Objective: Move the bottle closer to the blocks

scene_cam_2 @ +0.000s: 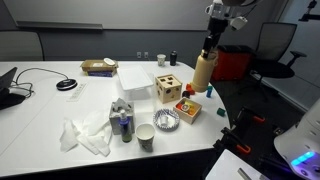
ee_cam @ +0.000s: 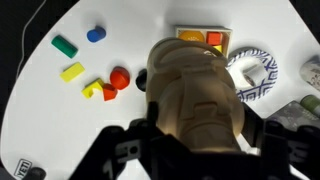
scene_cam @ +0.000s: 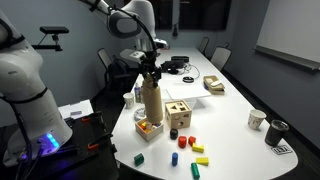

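My gripper has the tan-brown bottle to put down. Next, I set it on the table (scene_cam: 168, 148) (ee_cam: 127, 49) between the blue block and the small black piece.
The tall tan-brown bottle (scene_cam: 152, 102) is held upright in the air near the table's edge, also seen in an exterior view (scene_cam_2: 204, 73). My gripper (scene_cam: 150, 68) is shut on its neck from above. In the wrist view the bottle (ee_cam: 195, 85) fills the middle between the black fingers of the gripper (ee_cam: 198, 126). The small blocks lie apart from it on the white table: green (ee_cam: 65, 45), blue (ee_cam: 95, 34), yellow (ee_cam: 72, 71) and red (ee_cam: 120, 77). In an exterior view they lie toward the table's front edge, green (scene_cam: 139, 158), red (scene_cam: 173, 158) and yellow (scene_cam: 198, 150). The bottle's base does not touch the table.
A light-wood cube with shaped holes (scene_cam: 178, 113) stands right beside the bottle. A small tray with orange and red pieces (ee_cam: 205, 40) and a patterned bowl (ee_cam: 258, 75) lie close by. Two cups (scene_cam: 257, 119) stand at one side, and a white cup (scene_cam_2: 145, 136) and crumpled cloth (scene_cam_2: 85, 135) lie farther off.
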Available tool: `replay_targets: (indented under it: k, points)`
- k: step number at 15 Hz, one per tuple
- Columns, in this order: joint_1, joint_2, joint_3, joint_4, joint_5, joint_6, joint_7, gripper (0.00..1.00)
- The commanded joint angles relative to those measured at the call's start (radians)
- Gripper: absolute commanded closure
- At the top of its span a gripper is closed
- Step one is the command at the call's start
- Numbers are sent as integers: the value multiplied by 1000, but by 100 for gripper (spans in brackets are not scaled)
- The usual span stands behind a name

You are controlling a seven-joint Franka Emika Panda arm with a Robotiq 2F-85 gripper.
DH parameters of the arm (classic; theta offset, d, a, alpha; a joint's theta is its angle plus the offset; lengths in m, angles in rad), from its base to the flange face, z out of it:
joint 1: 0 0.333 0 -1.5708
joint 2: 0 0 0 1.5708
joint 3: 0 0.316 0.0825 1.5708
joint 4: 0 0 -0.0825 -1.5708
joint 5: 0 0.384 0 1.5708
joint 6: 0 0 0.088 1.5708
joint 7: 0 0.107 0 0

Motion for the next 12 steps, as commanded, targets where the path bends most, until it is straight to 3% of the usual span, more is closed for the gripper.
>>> replay_targets:
  k: [1,12]
  points:
    - [-31,53,-26,53,-2,32,57,47]
    - [-73,350,-39,173,61,145,60,47]
